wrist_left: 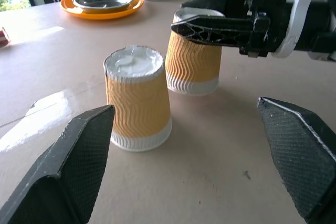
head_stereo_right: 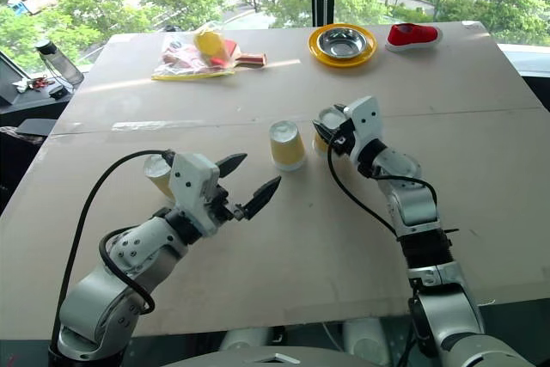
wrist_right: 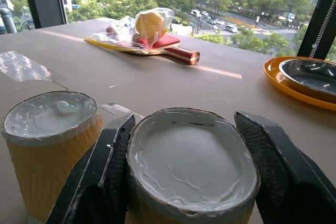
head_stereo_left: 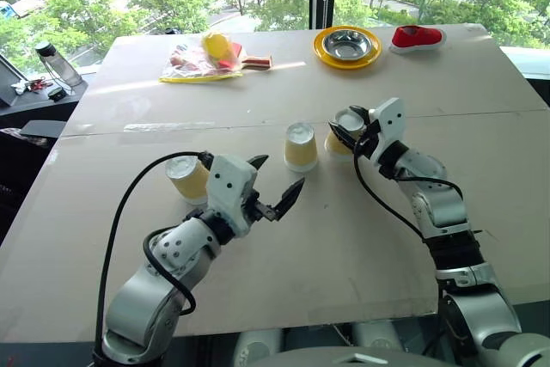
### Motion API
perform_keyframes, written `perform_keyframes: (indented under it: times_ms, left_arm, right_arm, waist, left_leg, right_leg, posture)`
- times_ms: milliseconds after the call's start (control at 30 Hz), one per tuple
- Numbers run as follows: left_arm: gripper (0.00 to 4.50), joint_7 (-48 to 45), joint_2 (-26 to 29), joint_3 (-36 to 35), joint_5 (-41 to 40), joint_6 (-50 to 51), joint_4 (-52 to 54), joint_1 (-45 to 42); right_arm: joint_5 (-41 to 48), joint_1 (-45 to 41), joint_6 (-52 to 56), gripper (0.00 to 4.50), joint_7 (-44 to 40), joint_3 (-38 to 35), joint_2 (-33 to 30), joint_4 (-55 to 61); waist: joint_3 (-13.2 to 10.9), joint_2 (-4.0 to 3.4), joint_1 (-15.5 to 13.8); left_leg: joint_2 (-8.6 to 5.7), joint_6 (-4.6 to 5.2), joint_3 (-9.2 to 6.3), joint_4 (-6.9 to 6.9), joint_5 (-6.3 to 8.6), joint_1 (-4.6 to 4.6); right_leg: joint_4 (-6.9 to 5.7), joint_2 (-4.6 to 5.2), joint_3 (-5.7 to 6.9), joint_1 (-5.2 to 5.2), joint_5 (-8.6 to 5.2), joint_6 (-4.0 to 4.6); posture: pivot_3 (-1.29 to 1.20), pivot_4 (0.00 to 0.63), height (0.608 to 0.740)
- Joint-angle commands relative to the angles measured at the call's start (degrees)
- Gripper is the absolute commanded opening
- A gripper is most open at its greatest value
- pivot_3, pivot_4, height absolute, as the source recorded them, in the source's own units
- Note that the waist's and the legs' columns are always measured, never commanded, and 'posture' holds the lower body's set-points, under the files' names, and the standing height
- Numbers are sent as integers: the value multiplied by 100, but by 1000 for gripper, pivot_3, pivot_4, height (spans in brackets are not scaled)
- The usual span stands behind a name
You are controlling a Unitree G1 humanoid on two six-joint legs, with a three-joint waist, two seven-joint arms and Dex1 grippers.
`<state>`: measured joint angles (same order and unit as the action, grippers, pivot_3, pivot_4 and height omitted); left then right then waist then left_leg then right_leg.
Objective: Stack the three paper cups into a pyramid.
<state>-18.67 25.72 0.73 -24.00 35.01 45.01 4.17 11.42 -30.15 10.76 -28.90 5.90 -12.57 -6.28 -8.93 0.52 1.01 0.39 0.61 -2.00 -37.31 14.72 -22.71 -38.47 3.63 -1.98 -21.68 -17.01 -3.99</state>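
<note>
I will use my right gripper to set its paper cup, now at or just above the table, on the table (head_stereo_left: pixel 331 173) beside the middle cup, and let go of it there.
Three yellow-orange ribbed paper cups stand upside down on the table, white bases up. My right gripper (head_stereo_left: pixel 347 129) is shut on the right cup (wrist_right: pixel 191 166), its fingers (wrist_right: pixel 107 177) pressing the cup's top from both sides; the rim sits at or just above the table. The middle cup (head_stereo_left: pixel 301 147) stands close beside it on the left, apart from it. The third cup (head_stereo_left: pixel 187 180) is further left, partly hidden behind my left hand. My left gripper (head_stereo_left: pixel 282 174) is open and empty, pointing towards the middle cup (wrist_left: pixel 137 98) from the near left.
At the far edge lie a yellow plate (head_stereo_left: pixel 347 64) holding a steel bowl, a red shoe (head_stereo_left: pixel 417 38), and a plastic bag with a paddle (head_stereo_left: pixel 210 58). A bottle (head_stereo_left: pixel 58 64) stands on a side surface to the left.
</note>
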Motion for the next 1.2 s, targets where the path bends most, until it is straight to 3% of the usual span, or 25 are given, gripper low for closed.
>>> perform_keyframes:
  times_ms: [33, 833, 967, 1000, 1200]
  left_arm:
    - [4500, -9, 25, -134, 50, -200, 341, 60]
    - [4500, -86, 26, -228, 30, -215, 245, -17]
    - [4500, -75, 9, -233, 48, -221, 257, 20]
    - [4500, -73, 1, -237, 53, -232, 266, 49]
    - [4500, -3, -159, -336, 210, -657, 361, 526]
  right_arm:
    - [-31, -95, 136, 2237, -112, 107, 9, 295]
    - [-63, 157, 575, 2237, -202, 245, 189, 578]
    - [-49, 161, 577, 4199, -243, 198, 179, 574]
    - [-38, 169, 575, 4463, -259, 182, 164, 588]
    - [100, 278, 417, 4463, -398, -12, -6, 818]
  waist:
    - [0, 0, -13]
    - [0, 0, 3]
    - [0, 0, 2]
    - [0, 0, 3]
    - [0, 0, 0]
  left_leg:
    - [0, 0, 0, 0, 0, 0]
    - [-2, 3, 1, 0, 2, -1]
    - [-2, 4, 1, 0, 2, -1]
    - [-2, 4, 1, 0, 2, -1]
    - [-1, 4, 2, 1, 2, -1]
  right_leg:
    - [0, 1, 1, 0, 0, 0]
    - [2, 0, 0, 0, 0, 0]
    - [2, 0, 0, 1, 0, 0]
    - [2, 0, 0, 0, 0, 0]
    - [6, 1, -1, 0, 0, 0]
  posture:
    - [0, 150, 740]
    - [0, 150, 740]
    - [0, 150, 740]
    - [0, 150, 740]
    - [0, 150, 740]
